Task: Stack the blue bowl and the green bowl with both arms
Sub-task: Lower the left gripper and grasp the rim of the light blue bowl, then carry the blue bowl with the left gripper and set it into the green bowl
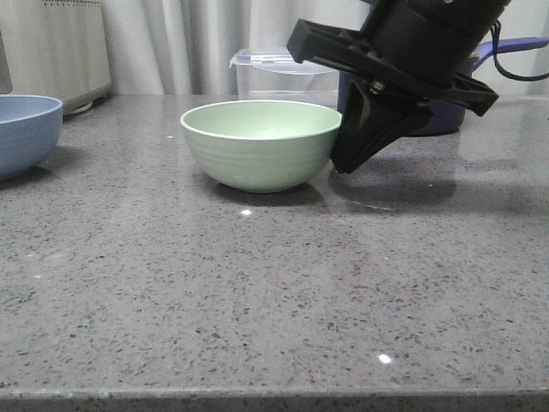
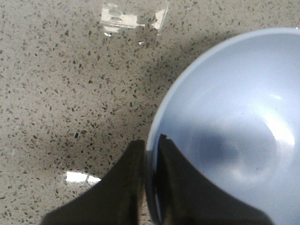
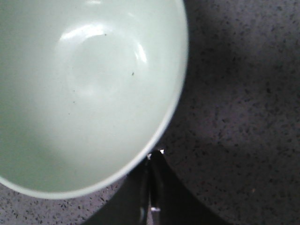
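The robot's left gripper needs to put the blue bowl down inside the green bowl (image 1: 250, 111), leaning on the rim nearest the white appliance.
The green bowl (image 1: 262, 142) sits upright mid-table; it fills the right wrist view (image 3: 84, 93). My right gripper (image 1: 350, 161) points down just right of it, touching or nearly touching its side. In the right wrist view the right gripper (image 3: 154, 153) is shut and empty, its tips just outside the rim. The blue bowl (image 1: 24, 130) sits at the far left edge. In the left wrist view the left gripper (image 2: 151, 144) is shut on the blue bowl's (image 2: 234, 131) rim, one finger inside, one outside. The left arm is out of the front view.
A dark navy saucepan (image 1: 450, 118) with a handle (image 1: 516, 45) stands behind my right arm. A clear lidded plastic box (image 1: 283, 75) is behind the green bowl. A white appliance (image 1: 60, 47) stands at the back left. The table's front edge (image 1: 274, 396) is near.
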Robot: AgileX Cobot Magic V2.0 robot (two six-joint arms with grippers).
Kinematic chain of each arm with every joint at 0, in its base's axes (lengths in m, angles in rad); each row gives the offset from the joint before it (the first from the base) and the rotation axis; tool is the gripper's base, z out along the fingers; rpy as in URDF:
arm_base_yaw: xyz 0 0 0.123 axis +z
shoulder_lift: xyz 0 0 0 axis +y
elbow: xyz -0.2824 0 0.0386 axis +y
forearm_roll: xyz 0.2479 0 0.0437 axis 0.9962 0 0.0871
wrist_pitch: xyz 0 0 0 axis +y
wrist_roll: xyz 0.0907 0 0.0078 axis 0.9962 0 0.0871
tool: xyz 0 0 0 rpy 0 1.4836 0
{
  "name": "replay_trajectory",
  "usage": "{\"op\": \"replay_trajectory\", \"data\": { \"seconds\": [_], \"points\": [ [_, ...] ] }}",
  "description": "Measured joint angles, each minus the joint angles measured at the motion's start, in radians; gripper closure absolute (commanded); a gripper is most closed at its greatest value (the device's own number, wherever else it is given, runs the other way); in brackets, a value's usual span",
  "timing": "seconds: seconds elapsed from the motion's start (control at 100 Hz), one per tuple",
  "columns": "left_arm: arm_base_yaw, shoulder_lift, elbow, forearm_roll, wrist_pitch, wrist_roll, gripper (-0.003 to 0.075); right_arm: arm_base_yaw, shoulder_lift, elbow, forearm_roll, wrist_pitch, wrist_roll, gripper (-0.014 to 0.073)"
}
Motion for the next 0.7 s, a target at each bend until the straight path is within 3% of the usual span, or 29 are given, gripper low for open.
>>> {"op": "replay_trajectory", "data": {
  "seconds": [0.29,0.7],
  "points": [
    [-0.011,0.000,-0.086,-0.023,0.042,0.009,0.0741,0.000,0.000,0.000,0.000,0.000,0.000,0.0582],
    [-0.231,0.045,-0.351,-0.038,0.185,0.018,0.0741,0.000,0.000,0.000,0.000,0.000,0.000,0.0582]
  ]
}}
